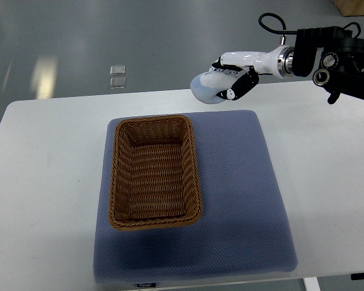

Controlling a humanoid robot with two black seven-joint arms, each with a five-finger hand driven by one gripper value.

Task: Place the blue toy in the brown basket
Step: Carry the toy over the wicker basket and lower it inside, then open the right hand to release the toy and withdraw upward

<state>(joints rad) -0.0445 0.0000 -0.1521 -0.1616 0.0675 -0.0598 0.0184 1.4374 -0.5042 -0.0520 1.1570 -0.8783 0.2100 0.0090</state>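
Note:
The blue toy, now hanging above the mat's far edge, will go down from my right gripper onto the brown basket's bottom, slightly beyond its middle (144, 163).
My right hand (230, 79) comes in from the right edge and is high over the table's far side. Its fingers are curled around a pale blue rounded toy (206, 88). The toy hangs above the far edge of the blue mat, to the right of and beyond the brown wicker basket (118, 182). The basket stands on the left part of the mat and holds nothing. The left arm does not show.
A blue-grey padded mat (242, 200) covers the middle of the white table (42, 182). Two small clear squares (117, 76) lie on the grey floor beyond the table. A brown box corner (355, 6) shows at the top right.

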